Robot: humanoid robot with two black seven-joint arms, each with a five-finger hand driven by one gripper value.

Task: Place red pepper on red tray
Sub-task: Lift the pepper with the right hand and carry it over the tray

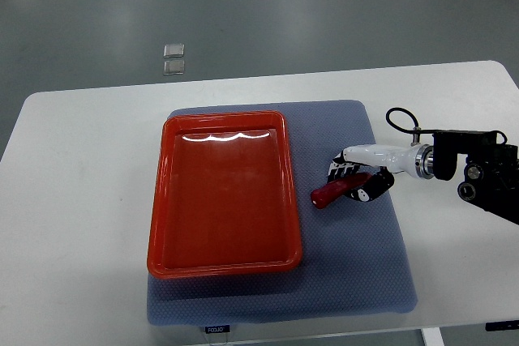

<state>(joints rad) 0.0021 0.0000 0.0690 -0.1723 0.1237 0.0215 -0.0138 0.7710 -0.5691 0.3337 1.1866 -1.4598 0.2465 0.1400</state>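
The red pepper will go down on the middle of the red tray's bottom point(228, 198) from my right gripper.
A red pepper point(330, 193) is held above the blue-grey mat point(357, 265), just right of the red tray point(162, 224). My right hand point(354, 179) reaches in from the right edge and its fingers are curled around the pepper's right end. The pepper's left tip sticks out toward the tray. Nothing lies in the tray. The left arm does not show.
The mat covers the middle of a white table point(73, 200). Two small clear squares point(173, 57) lie on the floor beyond the table's far edge. The right arm's black wrist housing point(478, 172) and cable loop sit over the table's right side.
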